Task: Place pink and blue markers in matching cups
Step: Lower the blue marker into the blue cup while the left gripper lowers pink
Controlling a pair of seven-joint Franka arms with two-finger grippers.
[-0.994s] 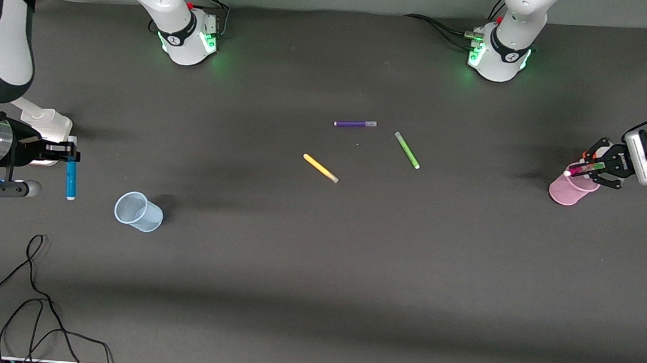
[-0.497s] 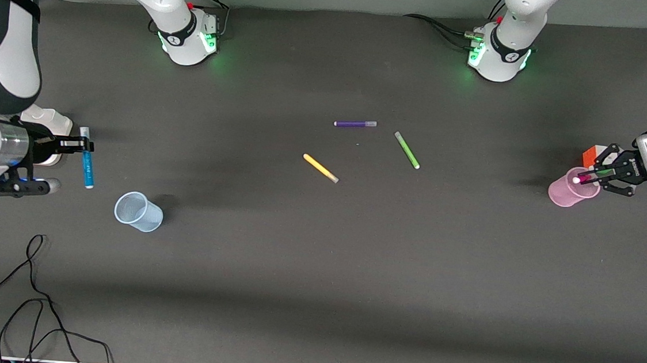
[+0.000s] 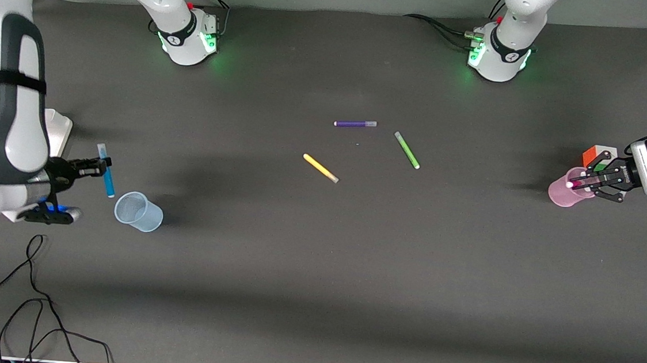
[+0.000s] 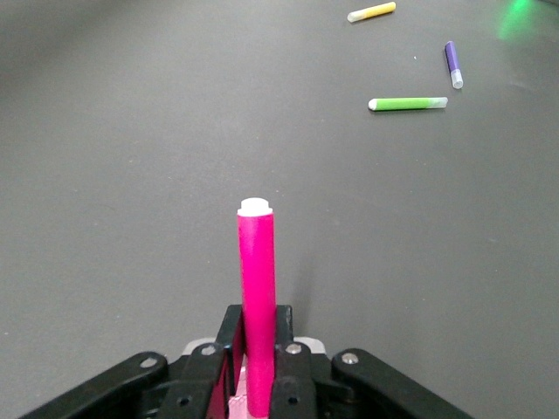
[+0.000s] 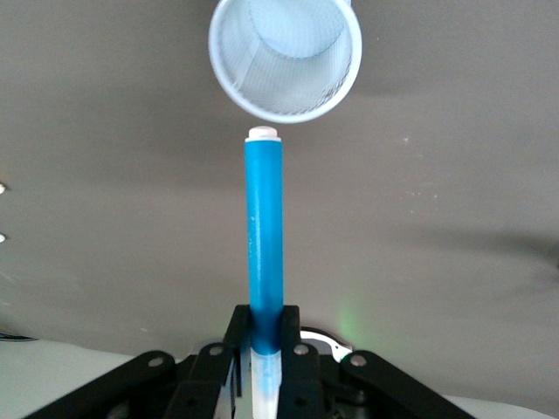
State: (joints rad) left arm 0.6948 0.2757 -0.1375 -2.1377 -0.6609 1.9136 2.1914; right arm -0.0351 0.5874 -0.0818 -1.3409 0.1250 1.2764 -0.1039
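Observation:
My right gripper is holding the bright blue marker, tilted just beside the pale blue cup. It will let go of it inside the opening of the pale blue cup [image 3: 135, 211] [image 5: 286, 58].
My right gripper [image 3: 101, 165] is shut on the bright blue marker [image 3: 109, 183], which hangs tilted just beside the pale blue cup [image 3: 137, 212], above the table. In the right wrist view the blue marker [image 5: 265, 227] sticks out from the gripper [image 5: 265, 345] toward the cup's open mouth [image 5: 286, 57]. My left gripper [image 3: 583, 182] is shut on the pink marker [image 3: 576, 182], whose pale tip is over the mouth of the pink cup [image 3: 564, 194]. In the left wrist view the pink marker [image 4: 258, 279] stands between the jaws of the gripper [image 4: 258, 349].
A purple pen [image 3: 355, 124], a green pen [image 3: 407, 149] and a yellow pen [image 3: 320, 168] lie mid-table. An orange, white and green block [image 3: 598, 156] sits beside the pink cup. A white box [image 3: 60, 127] and loose cables [image 3: 31, 297] are at the right arm's end.
My right gripper has carried the blue marker toward the pale blue cup, now close beside it. My left gripper has shifted slightly with the pink marker at the pink cup.

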